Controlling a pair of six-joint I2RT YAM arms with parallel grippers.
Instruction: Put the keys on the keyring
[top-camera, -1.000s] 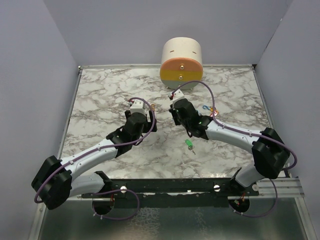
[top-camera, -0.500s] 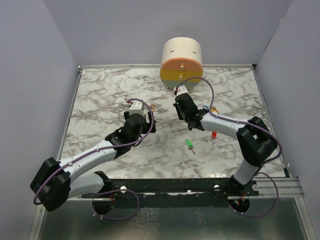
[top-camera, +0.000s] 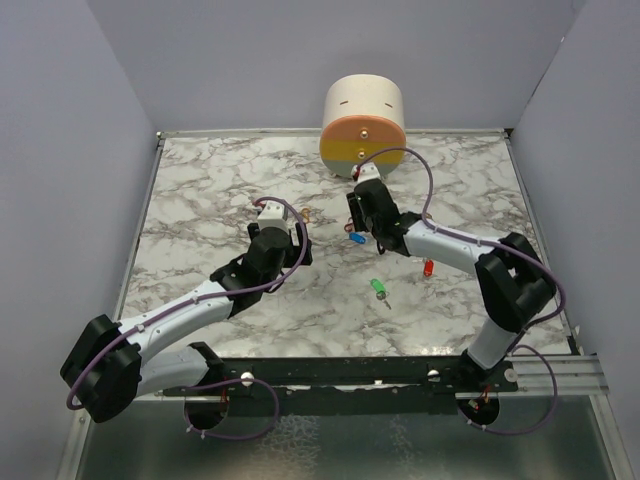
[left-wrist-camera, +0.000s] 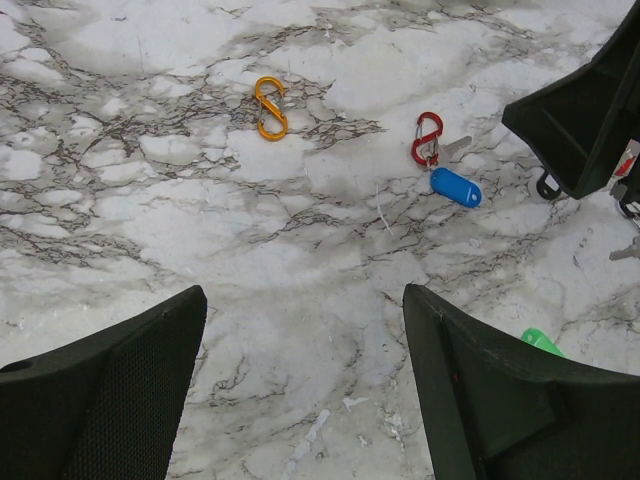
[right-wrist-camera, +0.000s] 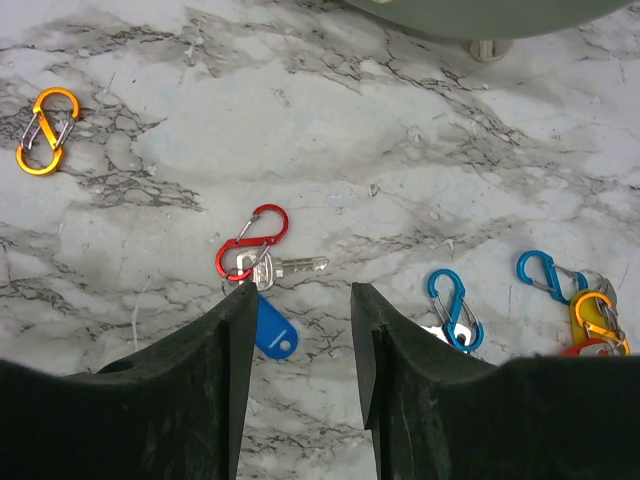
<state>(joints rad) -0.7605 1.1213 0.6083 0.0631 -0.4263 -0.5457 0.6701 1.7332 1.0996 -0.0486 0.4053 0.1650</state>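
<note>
My left gripper goes to the orange S-clip next and closes on the S-clip's middle (top-camera: 305, 215) (left-wrist-camera: 271, 108), between its curved ends.
A red S-clip (right-wrist-camera: 252, 243) lies on the marble with a silver key (right-wrist-camera: 290, 267) and a blue plastic tag (right-wrist-camera: 272, 330) hooked on it. It also shows in the left wrist view (left-wrist-camera: 427, 138). My right gripper (right-wrist-camera: 300, 300) is open and empty, hovering just above and beside this bundle. A green key (top-camera: 378, 288) and a red key (top-camera: 428, 268) lie loose nearer the arms. My left gripper (left-wrist-camera: 305, 300) is open and empty over bare marble, to the left of the bundle.
An orange S-clip (left-wrist-camera: 270, 107) lies ahead of the left gripper. Two blue S-clips (right-wrist-camera: 452, 305) and a yellow-orange clip cluster (right-wrist-camera: 595, 315) lie to the right. A cream and orange drum (top-camera: 363, 125) stands at the back edge.
My right arm has swung back and slightly right toward the drum, uncovering the red key, and now hovers at the blue tag. The left arm has hardly moved.
</note>
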